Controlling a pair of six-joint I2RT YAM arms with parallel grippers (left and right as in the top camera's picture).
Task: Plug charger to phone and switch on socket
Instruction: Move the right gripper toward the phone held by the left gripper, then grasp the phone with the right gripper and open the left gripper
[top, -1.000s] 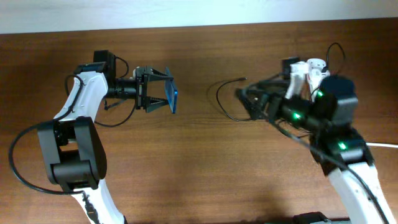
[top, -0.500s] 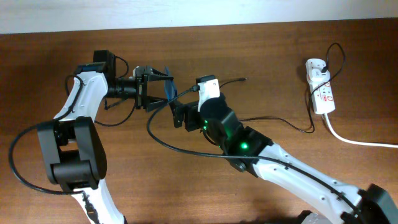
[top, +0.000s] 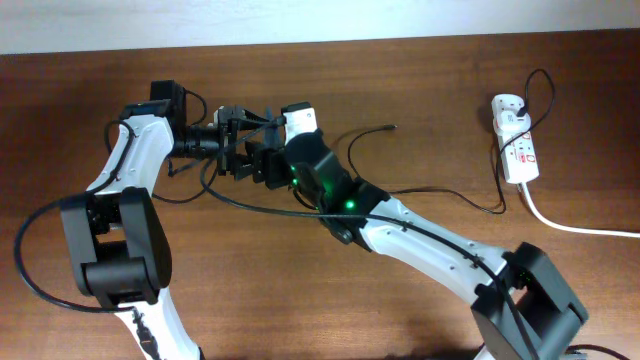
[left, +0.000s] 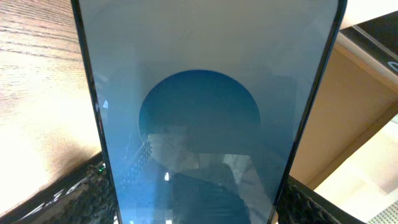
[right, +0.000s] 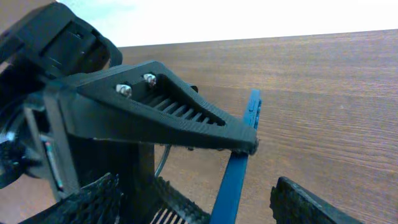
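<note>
I have the phone by its long sides in my left gripper, so next I take the phone with my right gripper and pinch the phone's flat sides (left: 199, 112) with my left gripper.
My left gripper (top: 245, 135) is shut on the phone (left: 205, 93) and holds it on edge above the table; its blue screen fills the left wrist view. My right gripper (top: 264, 162) has reached across to it and hides the phone from overhead. In the right wrist view the right gripper (right: 199, 208) is open, with the phone's blue edge (right: 239, 168) between its fingers. The charger's thin black cable (top: 440, 195) runs from the white adapter (top: 508, 103) on the socket (top: 519, 145). Its plug tip (top: 391, 127) lies loose on the table, held by nothing.
The socket's thick white cord (top: 575, 227) runs off the right edge. The right arm (top: 420, 235) stretches diagonally across the middle of the table, over part of the black cable. The pale wall edge (top: 400, 20) bounds the far side.
My right arm has swung from the right side across the table to the left, bringing its open gripper up to the phone. The left gripper with the phone has not moved.
</note>
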